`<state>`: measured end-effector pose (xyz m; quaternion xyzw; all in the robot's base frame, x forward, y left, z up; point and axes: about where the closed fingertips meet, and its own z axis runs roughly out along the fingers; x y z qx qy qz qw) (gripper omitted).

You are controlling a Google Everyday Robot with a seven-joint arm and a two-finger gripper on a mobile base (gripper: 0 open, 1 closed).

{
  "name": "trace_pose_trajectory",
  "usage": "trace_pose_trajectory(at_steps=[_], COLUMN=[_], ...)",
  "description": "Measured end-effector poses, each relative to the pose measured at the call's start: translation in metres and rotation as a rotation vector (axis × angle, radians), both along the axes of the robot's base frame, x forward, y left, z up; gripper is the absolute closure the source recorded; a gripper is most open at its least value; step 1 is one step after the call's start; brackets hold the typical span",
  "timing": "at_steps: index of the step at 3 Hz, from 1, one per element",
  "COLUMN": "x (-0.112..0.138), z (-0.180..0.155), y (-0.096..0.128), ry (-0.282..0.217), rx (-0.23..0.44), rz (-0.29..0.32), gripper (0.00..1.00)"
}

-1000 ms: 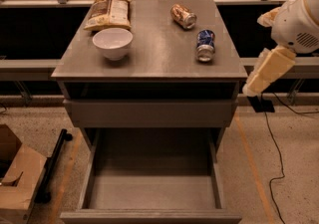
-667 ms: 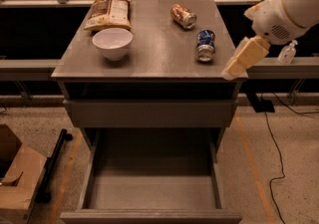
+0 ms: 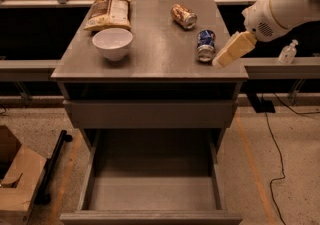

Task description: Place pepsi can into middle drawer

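Observation:
I will next move my gripper to the near end of the pepsi can [image 3: 206, 55] and close it there, leaving the can's far end free.
The pepsi can [image 3: 205, 45], dark blue with silver ends, lies on its side near the right edge of the grey cabinet top [image 3: 155, 59]. My gripper [image 3: 227, 51], cream-coloured on a white arm, reaches in from the right and sits just right of the can, close to it or touching it. The middle drawer [image 3: 152, 191] is pulled out below as a long grey tray with low side walls, and nothing lies in it.
A copper-brown can [image 3: 183, 16] lies behind the pepsi can. A white bowl [image 3: 113, 43] and a snack bag [image 3: 109, 13] are on the left of the top. A closed drawer front [image 3: 150, 114] sits above the open drawer. A cardboard box [image 3: 15, 179] stands on the floor at left, and a small bottle [image 3: 288, 52] on the right ledge.
My gripper has moved left, from beside the cabinet's right edge to right next to the pepsi can. The can and the drawer have not moved.

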<state>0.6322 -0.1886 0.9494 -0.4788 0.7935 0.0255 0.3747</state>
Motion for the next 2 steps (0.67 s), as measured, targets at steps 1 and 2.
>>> trace_pose_trajectory(at_steps=[1,2], x=[0.011,0.03], z=[-0.019,-0.034], y=[-0.002,-0.001], ry=[0.023,0.023], rx=[0.093,0.211], rz=[-0.072,-0.109], gripper=[0.0,0.0])
